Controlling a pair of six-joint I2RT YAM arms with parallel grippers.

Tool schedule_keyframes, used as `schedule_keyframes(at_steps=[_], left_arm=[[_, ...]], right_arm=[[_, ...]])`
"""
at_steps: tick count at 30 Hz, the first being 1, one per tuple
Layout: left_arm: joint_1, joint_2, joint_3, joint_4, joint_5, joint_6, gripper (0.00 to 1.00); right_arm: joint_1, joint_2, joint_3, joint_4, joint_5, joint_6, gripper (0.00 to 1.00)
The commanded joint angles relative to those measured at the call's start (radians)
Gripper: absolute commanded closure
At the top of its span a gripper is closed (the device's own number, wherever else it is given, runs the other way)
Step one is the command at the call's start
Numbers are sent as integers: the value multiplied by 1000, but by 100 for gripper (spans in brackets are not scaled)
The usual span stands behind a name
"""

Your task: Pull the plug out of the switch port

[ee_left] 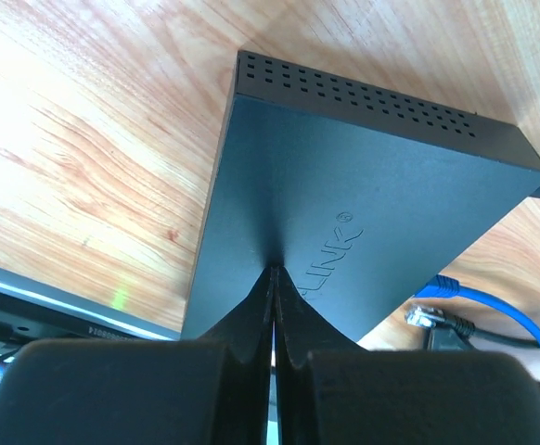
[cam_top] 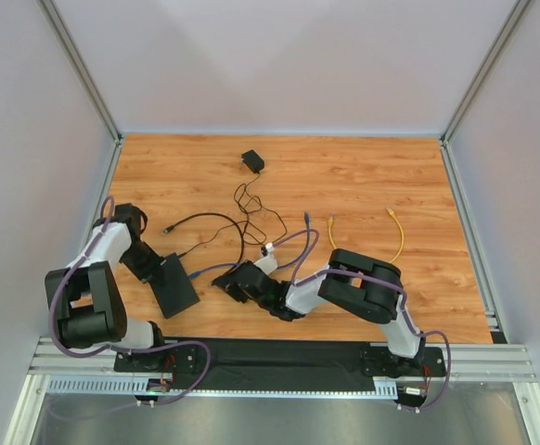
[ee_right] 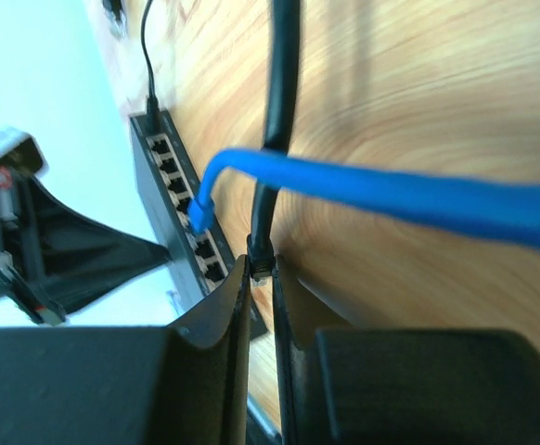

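Next, I let go of the black cable's plug, now out of the sockets, with my right gripper on the bare wood [cam_top: 253,313] near the close rail, clear of the switch.
The switch [cam_top: 175,286] [ee_left: 363,185] lies flat at the near left, its row of sockets [ee_right: 179,190] facing right. My left gripper [cam_top: 156,269] [ee_left: 273,271] is shut, with its tips resting on the switch's top. My right gripper [cam_top: 225,284] [ee_right: 262,267] is shut on the plug [ee_right: 263,260] of a thick black cable [ee_right: 279,111]. That plug is out of the sockets, a short way from the switch's near end. A blue plug [ee_right: 199,214] [ee_left: 435,286] sits in a middle port. A thin black lead [ee_right: 148,83] enters the far end.
The blue cable [cam_top: 279,248] runs right across the wood. A small black adapter block [cam_top: 252,160] with its thin lead lies at the back. Two yellow cable ends [cam_top: 395,232] [cam_top: 332,228] lie to the right. Metal rails [cam_top: 279,357] edge the near side.
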Motion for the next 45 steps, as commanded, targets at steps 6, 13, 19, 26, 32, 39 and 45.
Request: schedule_keyframes(at_steps=[6,13,19,26,32,39,45], left_arm=[[-31,-103,-54,65,-117,16,100],[-31,-305,-69,108,-36,36,98],[-29,-480,-74,147,53,76,75],[-31,-615,-127,256,177,105,51],[-34,-617,-144,299,268,125,50],[-38,-621,-146,302,273,126,51],[-38,-618,-155,314,282,128,51]], right_arm=[[25,-141,-38,-100,-38,-258,100],[29,-270,-125,-166,-83,-286,100],[28,-379,-176,-290,-89,-298,100],[17,-583,-288,-465,-40,-274,100],[-30,-865,-319,-790,89,-194,100],[-78,-1068,-349,-1083,127,19,100],[-91,-1051,-198,-1197,219,-246,100]])
